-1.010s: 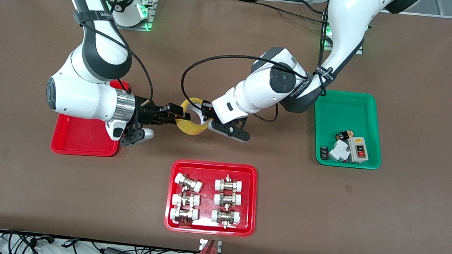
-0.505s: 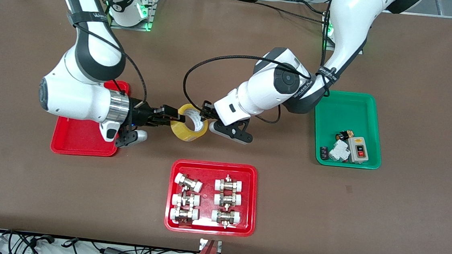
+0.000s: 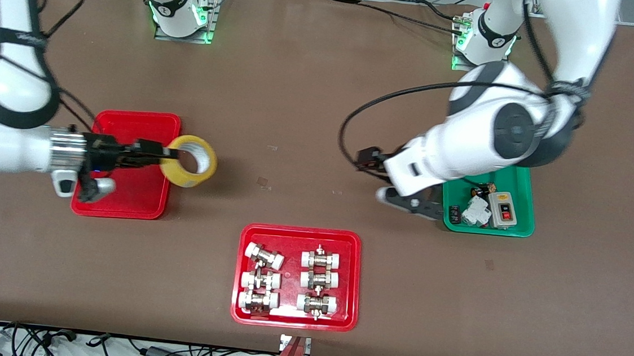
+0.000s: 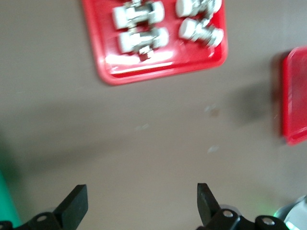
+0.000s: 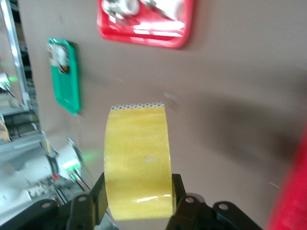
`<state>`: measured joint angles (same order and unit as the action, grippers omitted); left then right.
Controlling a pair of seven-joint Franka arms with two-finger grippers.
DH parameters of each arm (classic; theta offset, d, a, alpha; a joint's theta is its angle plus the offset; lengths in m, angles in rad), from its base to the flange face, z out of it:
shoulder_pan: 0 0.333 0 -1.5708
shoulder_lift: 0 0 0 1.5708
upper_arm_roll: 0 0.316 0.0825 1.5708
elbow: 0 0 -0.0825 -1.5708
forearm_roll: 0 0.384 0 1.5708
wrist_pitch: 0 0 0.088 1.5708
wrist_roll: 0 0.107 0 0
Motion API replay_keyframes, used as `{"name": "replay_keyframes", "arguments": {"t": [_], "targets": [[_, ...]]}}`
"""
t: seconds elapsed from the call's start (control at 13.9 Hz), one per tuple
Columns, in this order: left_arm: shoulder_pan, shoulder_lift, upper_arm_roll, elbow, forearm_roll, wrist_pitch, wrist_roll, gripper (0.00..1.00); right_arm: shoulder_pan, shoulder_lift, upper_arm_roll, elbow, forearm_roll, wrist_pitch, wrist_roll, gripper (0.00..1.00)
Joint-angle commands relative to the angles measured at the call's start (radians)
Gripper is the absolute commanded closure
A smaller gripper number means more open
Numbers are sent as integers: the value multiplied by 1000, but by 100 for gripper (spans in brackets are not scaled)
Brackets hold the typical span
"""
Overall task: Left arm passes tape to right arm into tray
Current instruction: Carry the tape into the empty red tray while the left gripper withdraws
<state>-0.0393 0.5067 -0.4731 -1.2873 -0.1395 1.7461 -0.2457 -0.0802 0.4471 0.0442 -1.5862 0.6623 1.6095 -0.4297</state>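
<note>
Next, I let go of the yellow tape, now held above the tray's rim, with my right gripper near the middle of the small red tray's bare bottom (image 3: 132,161).
My right gripper (image 3: 163,153) is shut on the yellow tape (image 3: 179,176) and holds it in the air over the rim of the small red tray (image 3: 128,129), on the side toward the left arm's end. In the right wrist view the tape (image 5: 139,158) sits clamped between the fingers of my right gripper (image 5: 138,203), and the tray's edge (image 5: 293,191) shows beside it. My left gripper (image 3: 366,159) is open and empty over bare table beside the green tray (image 3: 488,231). In the left wrist view my left gripper (image 4: 140,201) has its fingers spread wide with nothing between them.
A wider red tray (image 3: 301,233) with several metal fittings lies nearer the front camera, mid-table; it also shows in the left wrist view (image 4: 110,76). The green tray holds a switch box (image 3: 501,208) and small parts.
My left gripper let go of the tape and drew back toward the green tray. My right gripper carried the tape away from mid-table to the small red tray's edge.
</note>
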Motion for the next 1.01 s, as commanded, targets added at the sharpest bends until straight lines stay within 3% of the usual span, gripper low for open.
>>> {"name": "replay_keyframes", "arguments": {"t": [0.0, 0.51, 0.87, 0.94], "targets": [[90, -57, -3, -15, 18, -107, 139, 0, -74, 36, 17, -1, -85, -48, -125, 100], [231, -123, -6, -7, 185, -379, 163, 0, -228, 192, 17, -3, -176, -52, -443, 100], [305, -134, 2, 95, 239, -522, 161, 0, -254, 251, 17, 0, -213, -34, -538, 100], [312, -131, 5, 120, 251, -520, 160, 0, -254, 255, 17, 2, -234, -26, -540, 91]]}}
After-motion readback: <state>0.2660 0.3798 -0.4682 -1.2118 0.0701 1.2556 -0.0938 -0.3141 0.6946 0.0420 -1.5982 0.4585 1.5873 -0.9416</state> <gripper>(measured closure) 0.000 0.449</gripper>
